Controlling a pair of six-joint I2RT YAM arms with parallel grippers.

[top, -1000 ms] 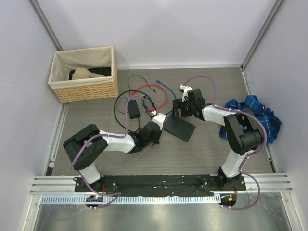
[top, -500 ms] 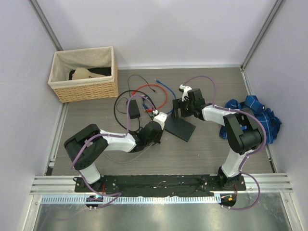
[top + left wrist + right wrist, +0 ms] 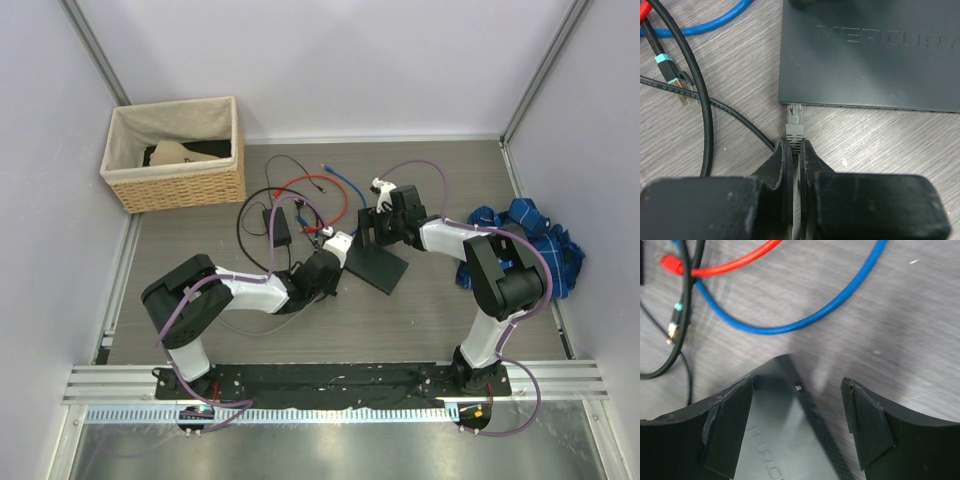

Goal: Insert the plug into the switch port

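Note:
The outer bend (image 3: pixel 347 195) of the red cable, beside the blue cable, should be the next place my right gripper goes to and closes on.
The switch (image 3: pixel 378 266) is a flat dark box lying mid-table; it also shows in the left wrist view (image 3: pixel 875 60) and the right wrist view (image 3: pixel 785 440). My left gripper (image 3: pixel 339 243) is shut (image 3: pixel 793 148) on the grey plug (image 3: pixel 795 120). The plug's clear tip sits at the left end of the switch's near edge, touching the port row. My right gripper (image 3: pixel 376 222) is open (image 3: pixel 797 410). Its jaws stand on either side of the switch's far corner, the left finger (image 3: pixel 727 427) against the switch's edge.
A red cable (image 3: pixel 310 185), a blue cable (image 3: pixel 345 197) and black cords with a small power brick (image 3: pixel 277 226) lie behind the left gripper. A teal-banded connector (image 3: pixel 674 80) lies left of the plug. A wicker basket (image 3: pixel 175 153) stands back left. Blue cloth (image 3: pixel 530 245) lies at the right.
My left gripper has moved right with the plug, up to the switch's edge. The right gripper has stayed at the switch's far corner.

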